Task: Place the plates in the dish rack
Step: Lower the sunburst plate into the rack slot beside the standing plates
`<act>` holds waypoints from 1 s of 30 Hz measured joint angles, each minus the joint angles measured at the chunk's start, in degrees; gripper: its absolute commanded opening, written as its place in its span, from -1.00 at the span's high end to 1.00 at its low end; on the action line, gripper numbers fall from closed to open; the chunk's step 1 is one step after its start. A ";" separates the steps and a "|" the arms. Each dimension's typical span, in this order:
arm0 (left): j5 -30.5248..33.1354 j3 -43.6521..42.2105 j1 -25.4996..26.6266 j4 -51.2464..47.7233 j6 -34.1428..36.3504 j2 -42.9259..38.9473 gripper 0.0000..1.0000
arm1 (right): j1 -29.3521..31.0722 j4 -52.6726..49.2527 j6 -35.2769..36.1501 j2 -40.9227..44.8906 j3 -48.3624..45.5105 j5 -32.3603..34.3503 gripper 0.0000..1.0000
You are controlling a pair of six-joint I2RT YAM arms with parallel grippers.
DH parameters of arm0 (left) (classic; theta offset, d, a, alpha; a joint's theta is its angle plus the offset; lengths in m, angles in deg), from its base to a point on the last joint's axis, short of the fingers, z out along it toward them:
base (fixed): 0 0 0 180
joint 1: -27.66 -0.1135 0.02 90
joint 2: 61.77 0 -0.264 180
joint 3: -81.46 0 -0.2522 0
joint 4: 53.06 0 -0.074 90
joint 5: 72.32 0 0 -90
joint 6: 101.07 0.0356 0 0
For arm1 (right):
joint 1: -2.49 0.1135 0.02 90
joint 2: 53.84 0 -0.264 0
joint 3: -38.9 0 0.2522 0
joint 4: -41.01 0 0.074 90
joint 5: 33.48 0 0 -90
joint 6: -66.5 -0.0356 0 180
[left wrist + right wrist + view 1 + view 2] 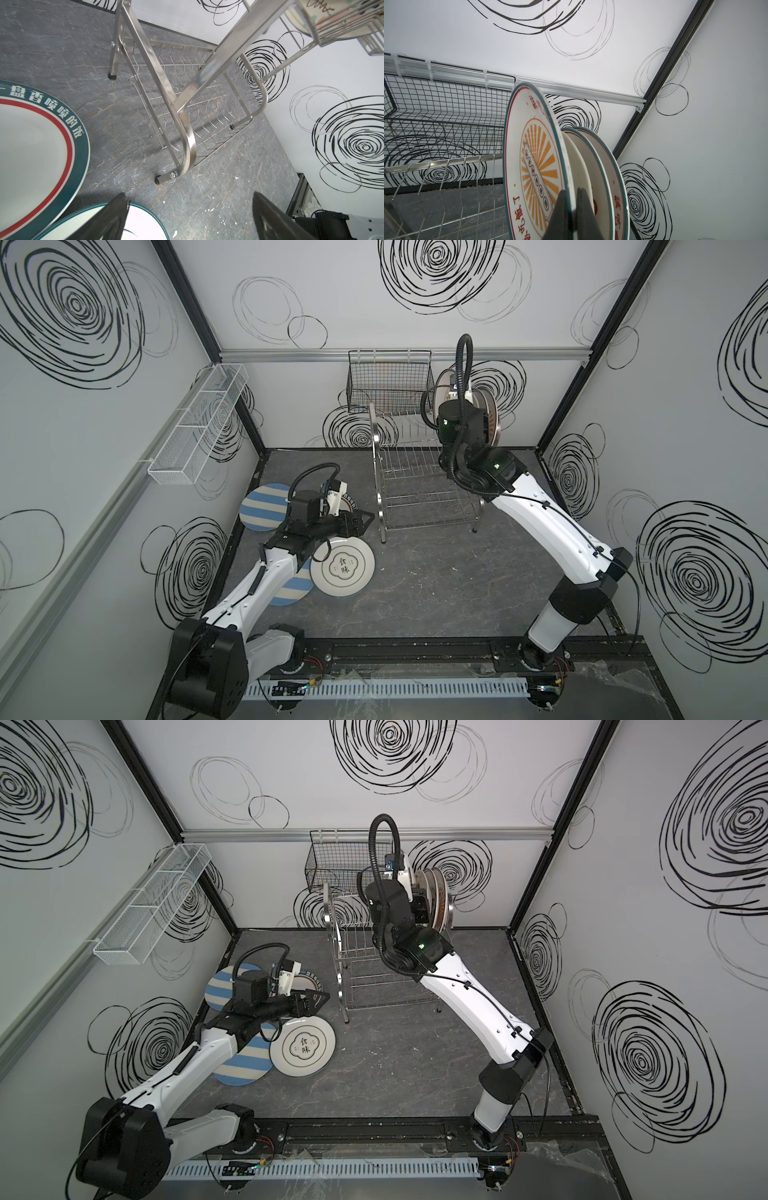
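My right gripper is holding the sunburst plate. It will let go of it upright in the dish rack's upper level [461,419] [552,206], close beside the standing plates.
The steel dish rack [376,472] stands at the back middle of the table. My right gripper [572,190] is shut on the rim of an upright sunburst plate [537,158] over the rack's upper tier. Three more plates [593,166] stand just to the right of it; their lower edges are hidden. My left gripper [189,194] is open and holds nothing, low over the table left of the rack [187,128]. Around it lie a dark green rimmed plate [41,145], a white plate with Chinese characters [345,568] and two blue striped plates [262,506], one [295,589] partly under the left arm.
A black wire basket [386,381] hangs on the back wall just behind the rack. On the left wall hangs a long white mesh basket [203,427]. Walls close in the table on three sides.
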 measured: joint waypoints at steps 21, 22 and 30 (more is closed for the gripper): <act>-0.02 0.00 0.70 -0.22 0.02 0.00 -0.92 | -2.34 1.53 -0.57 -0.26 -3.43 0.33 1.00; -0.02 0.00 0.74 -0.24 0.02 0.00 -0.92 | -2.38 1.53 -0.74 -0.35 -3.43 0.09 1.00; 0.00 0.00 0.90 -0.26 0.07 -0.02 -0.92 | -2.95 1.42 -2.27 -2.01 -3.41 -0.79 1.00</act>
